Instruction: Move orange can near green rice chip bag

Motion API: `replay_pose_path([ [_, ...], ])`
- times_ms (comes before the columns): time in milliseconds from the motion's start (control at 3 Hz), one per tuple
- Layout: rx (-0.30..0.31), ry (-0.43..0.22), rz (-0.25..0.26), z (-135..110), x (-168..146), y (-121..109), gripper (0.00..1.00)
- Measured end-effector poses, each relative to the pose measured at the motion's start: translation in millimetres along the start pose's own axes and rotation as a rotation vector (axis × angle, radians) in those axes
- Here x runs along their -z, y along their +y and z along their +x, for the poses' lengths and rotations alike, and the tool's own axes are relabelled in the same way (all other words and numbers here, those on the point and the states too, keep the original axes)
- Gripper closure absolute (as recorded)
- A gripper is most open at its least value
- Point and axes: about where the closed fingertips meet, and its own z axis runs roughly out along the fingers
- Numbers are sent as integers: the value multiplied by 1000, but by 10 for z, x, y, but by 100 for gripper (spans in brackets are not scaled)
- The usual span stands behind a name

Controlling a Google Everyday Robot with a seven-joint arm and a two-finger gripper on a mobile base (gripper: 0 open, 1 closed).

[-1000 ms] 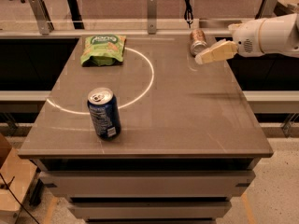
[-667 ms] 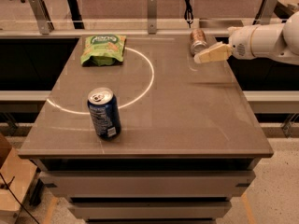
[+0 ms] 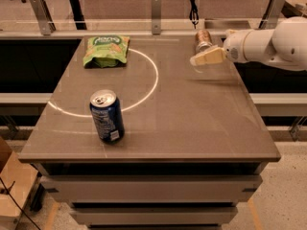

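The robot's gripper should close on the lower end of the orange can (image 3: 204,49), near the back edge of the table.
The orange can (image 3: 203,39) is at the far right of the table, near the back edge, and looks tilted toward the camera. My gripper (image 3: 205,56) comes in from the right on a white arm (image 3: 268,44). It is right at the can, just in front of its lower end. The green rice chip bag (image 3: 106,50) lies flat at the far left of the table, well apart from the can.
A taller dark blue can (image 3: 107,116) stands upright at the front left of the table (image 3: 192,123). A white circle line (image 3: 154,78) is marked on the tabletop. A rail with metal posts (image 3: 155,6) runs behind the back edge.
My arm has moved a little to the left, bringing the gripper closer in on the orange can. The cans and the bag have not moved.
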Motion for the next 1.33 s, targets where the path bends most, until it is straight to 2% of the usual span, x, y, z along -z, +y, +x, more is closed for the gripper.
replay_pose_path([
  [667,-101,-71,123,79,-425,-140,0],
  [1333,-215,-144,204,95,-631,-354,0],
])
